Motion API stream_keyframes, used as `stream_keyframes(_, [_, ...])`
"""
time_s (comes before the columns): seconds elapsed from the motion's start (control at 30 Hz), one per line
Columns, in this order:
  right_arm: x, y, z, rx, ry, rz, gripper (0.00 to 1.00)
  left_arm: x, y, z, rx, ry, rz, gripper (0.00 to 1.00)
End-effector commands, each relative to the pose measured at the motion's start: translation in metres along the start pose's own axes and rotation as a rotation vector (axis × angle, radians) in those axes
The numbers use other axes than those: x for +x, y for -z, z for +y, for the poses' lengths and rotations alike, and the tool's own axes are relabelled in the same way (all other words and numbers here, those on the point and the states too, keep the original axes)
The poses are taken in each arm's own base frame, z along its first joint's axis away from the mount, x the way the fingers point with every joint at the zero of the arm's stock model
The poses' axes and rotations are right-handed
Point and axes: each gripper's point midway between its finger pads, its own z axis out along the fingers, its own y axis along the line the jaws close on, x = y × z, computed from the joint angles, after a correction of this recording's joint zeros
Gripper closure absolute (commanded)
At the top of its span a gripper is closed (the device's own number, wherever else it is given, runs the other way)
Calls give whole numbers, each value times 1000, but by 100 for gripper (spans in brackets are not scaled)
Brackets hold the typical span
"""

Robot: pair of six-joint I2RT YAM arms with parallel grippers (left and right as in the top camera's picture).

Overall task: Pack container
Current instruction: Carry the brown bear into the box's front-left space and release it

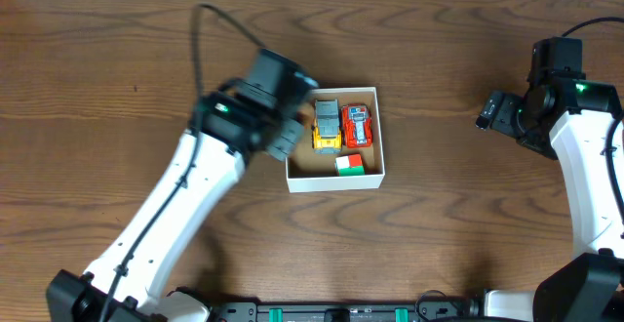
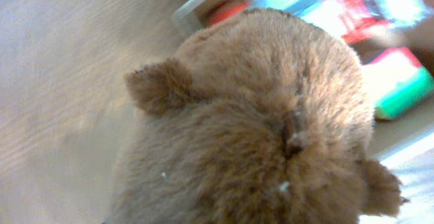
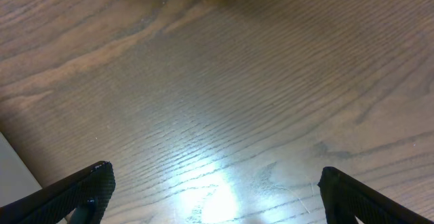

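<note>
The brown plush toy will leave my left gripper in the box, between the red-green block and the box's near corner (image 1: 317,164).
The container (image 1: 336,180) is a shallow white box with a tan floor at the table's middle. It holds a yellow-grey toy car (image 1: 327,125), a red toy car (image 1: 358,125) and a red-green block (image 1: 350,164). My left gripper (image 1: 284,139) is at the box's left wall. In the left wrist view a brown plush toy (image 2: 258,129) fills the frame right at the jaws, hiding the fingers, with the box's corner (image 2: 196,3) and the block (image 2: 400,88) behind it. My right gripper (image 1: 492,112) is open and empty over bare wood (image 3: 217,197) at the far right.
The table (image 1: 117,78) is dark wood. My left arm runs from the front left up to the box. My right arm stands along the right edge.
</note>
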Motion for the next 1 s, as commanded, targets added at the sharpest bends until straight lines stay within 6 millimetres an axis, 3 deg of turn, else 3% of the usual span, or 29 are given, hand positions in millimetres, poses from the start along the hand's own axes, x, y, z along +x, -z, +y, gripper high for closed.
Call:
stream_keyframes(0.0, [0,0,-2,11,11,-3,1,-13,1,-32,31,-189,-39,94])
stream_keyframes(0.13, [0,0,-2,11,11,-3,1,-22,-13,-54,54,-246,-45,94])
stream_keyframes(0.53, [2,0,-3,14,12,4,1,0,-74,-64,81,-274,135,94])
stream_keyframes(0.97, [2,0,-3,14,12,4,1,21,-101,-68,95,-288,237,94])
